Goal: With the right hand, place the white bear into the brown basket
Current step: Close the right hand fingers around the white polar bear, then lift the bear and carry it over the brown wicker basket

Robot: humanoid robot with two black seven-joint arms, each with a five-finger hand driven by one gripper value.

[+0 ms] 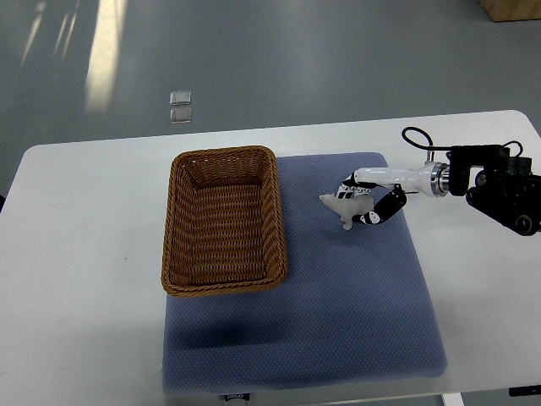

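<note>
Next, I let go of the white bear with my right gripper inside the far half of the brown basket (232, 181). The bear is now held over the blue mat.
The white bear (345, 206), a small pale figure, is held in my right hand (365, 200), whose fingers are curled around it over the blue mat. The hand's arm comes in from the right edge. The bear sits to the right of the brown wicker basket (277, 222), a short gap from its right wall; whether it is lifted off the mat I cannot tell. The basket holds nothing that I can see. My left arm does not show.
A blue-grey mat (355, 313) covers the middle of the white table (76, 288), and the basket rests on its left part. A black cable loop (416, 135) arcs above the right wrist. Grey floor lies beyond the table's far edge.
</note>
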